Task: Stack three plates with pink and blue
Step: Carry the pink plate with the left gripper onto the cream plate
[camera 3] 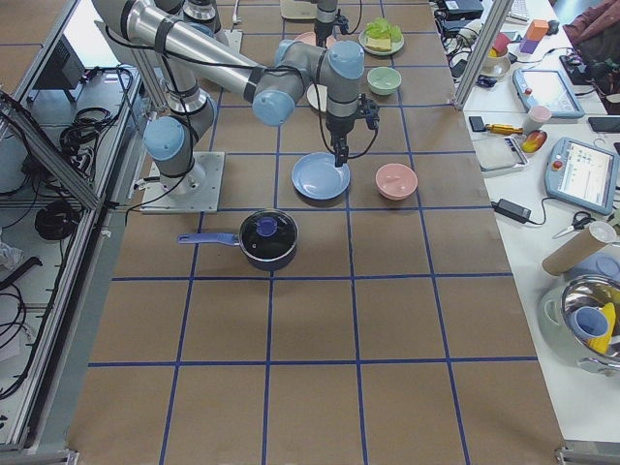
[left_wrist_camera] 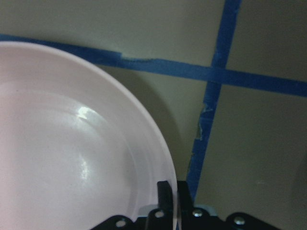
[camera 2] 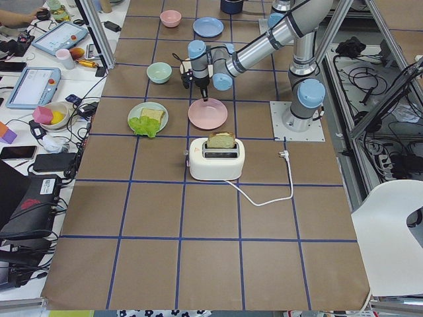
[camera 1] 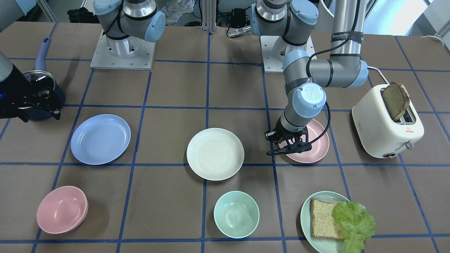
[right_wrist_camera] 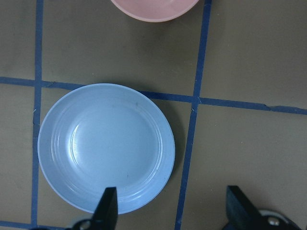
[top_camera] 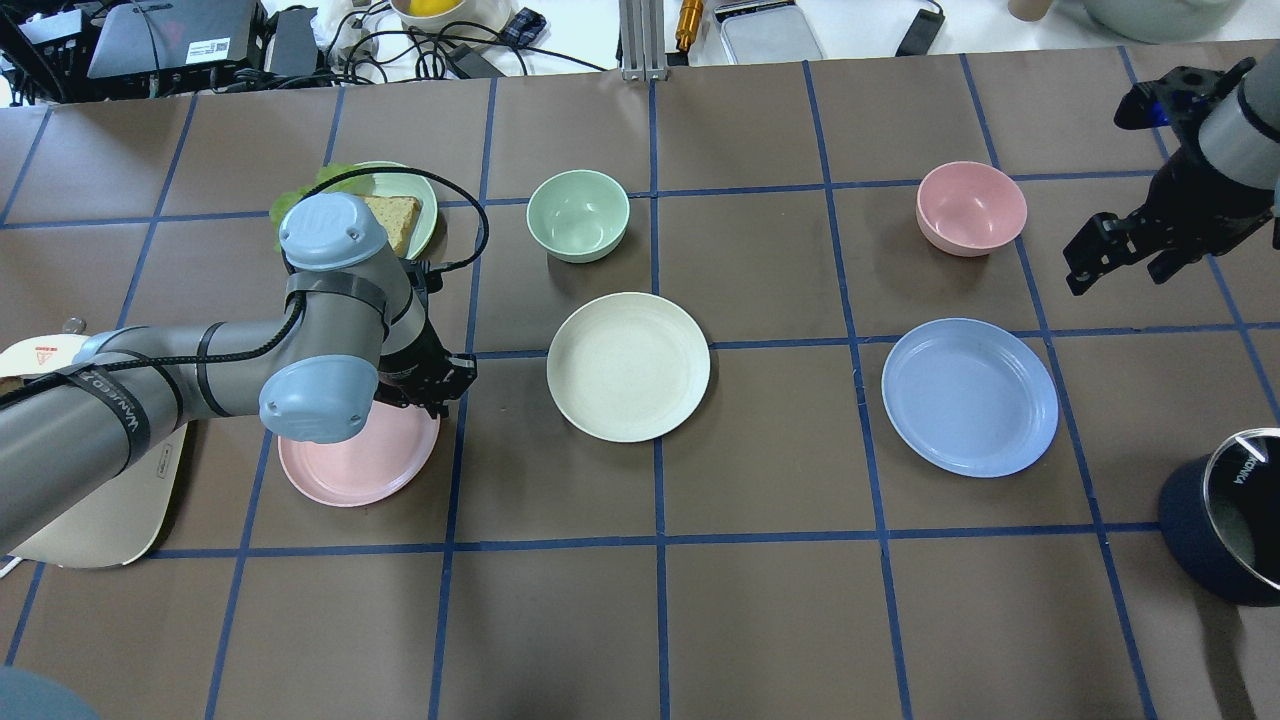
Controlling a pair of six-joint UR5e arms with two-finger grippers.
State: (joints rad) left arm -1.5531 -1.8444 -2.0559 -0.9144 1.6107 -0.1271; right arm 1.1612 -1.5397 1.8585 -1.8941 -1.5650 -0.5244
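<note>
Next, my left gripper lets go of the pale pink plate inside the empty cream-white plate [camera 1: 216, 153] in the middle of the table.
The pale pink plate [camera 1: 318, 149] lies on the table in front of the toaster. My left gripper [camera 1: 281, 150] is shut on its rim; the left wrist view shows the fingers [left_wrist_camera: 165, 191] pinching the edge of the pink plate [left_wrist_camera: 72, 143]. The plate is not yet lifted. The cream-white plate [camera 1: 215, 154] lies empty at the table's middle. The light blue plate [top_camera: 969, 396] lies empty on the right side. My right gripper [top_camera: 1118, 272] hangs open and empty above the table beside the blue plate [right_wrist_camera: 105, 148], which shows below it.
A pink bowl [top_camera: 971, 207] and a green bowl [top_camera: 578, 215] stand at the far side. A pale green plate [top_camera: 400, 172] holds bread and lettuce. A white toaster [camera 1: 386, 126] with a bread slice stands beside the pink plate. A dark lidded pot [top_camera: 1230, 515] stands at the right edge.
</note>
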